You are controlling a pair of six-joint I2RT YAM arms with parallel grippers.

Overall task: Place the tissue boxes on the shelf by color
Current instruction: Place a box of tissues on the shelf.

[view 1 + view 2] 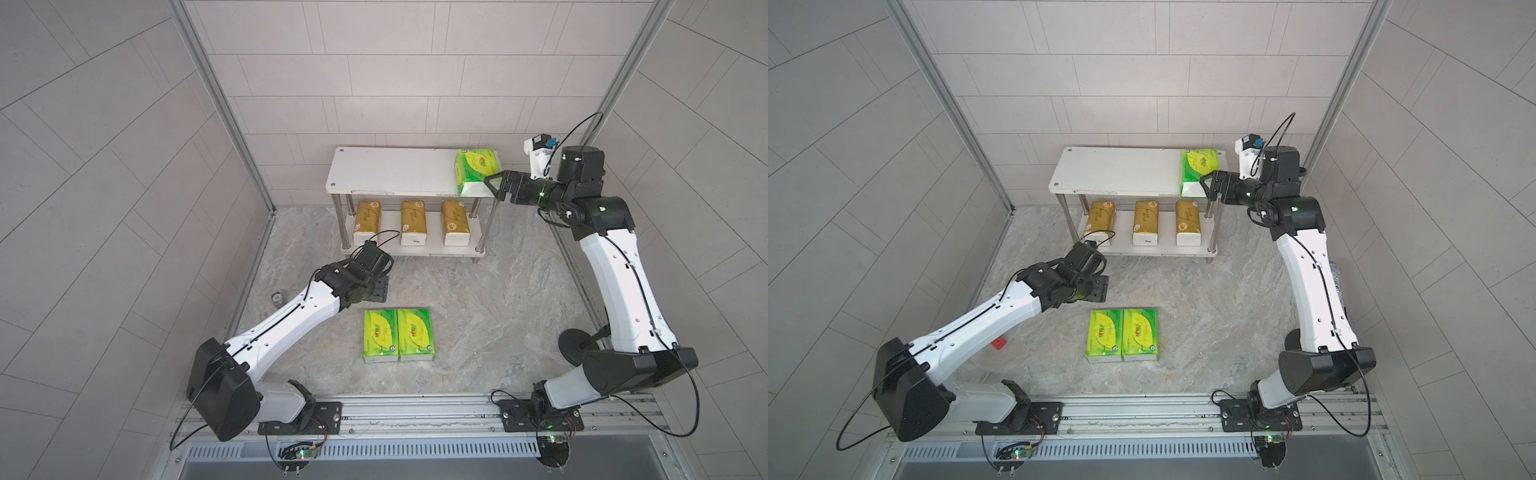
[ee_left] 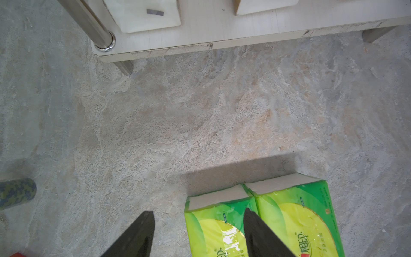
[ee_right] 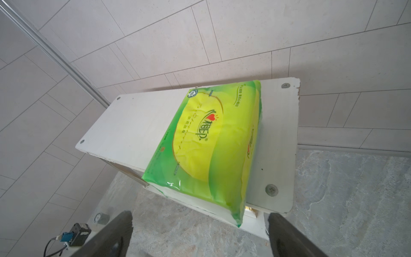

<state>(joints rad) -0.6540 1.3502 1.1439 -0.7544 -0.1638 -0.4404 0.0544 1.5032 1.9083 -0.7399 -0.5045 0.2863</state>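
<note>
The near end of the green tissue box hangs over the top board's front edge. My right gripper should grip its near corner (image 3: pixel 236 210) and move the box farther back.
The shelf (image 1: pixel 386 170) (image 1: pixel 1113 170) stands at the back, its lower board (image 2: pixel 222 31) carrying three gold-brown tissue boxes (image 1: pixel 368 220) (image 1: pixel 413 220) (image 1: pixel 455 220). One green tissue box (image 1: pixel 476 170) (image 3: pixel 211 144) lies on the right end of the top board (image 3: pixel 124 124), overhanging the front edge a little. My right gripper (image 1: pixel 494 187) (image 3: pixel 201 214) is open just off that box's near end, holding nothing. Two more green tissue boxes (image 1: pixel 380 334) (image 1: pixel 415 332) (image 2: pixel 213 222) lie side by side on the table. My left gripper (image 1: pixel 378 291) (image 2: pixel 198 212) hovers open over the far end of the left one.
A black round stand (image 1: pixel 575 345) with a glittery cylinder (image 1: pixel 1337 278) sits behind the right arm. A small can (image 1: pixel 277 297) stands at the table's left edge, and a small red thing (image 1: pixel 998 343) lies by the left arm. Tiled walls close in the back and sides.
</note>
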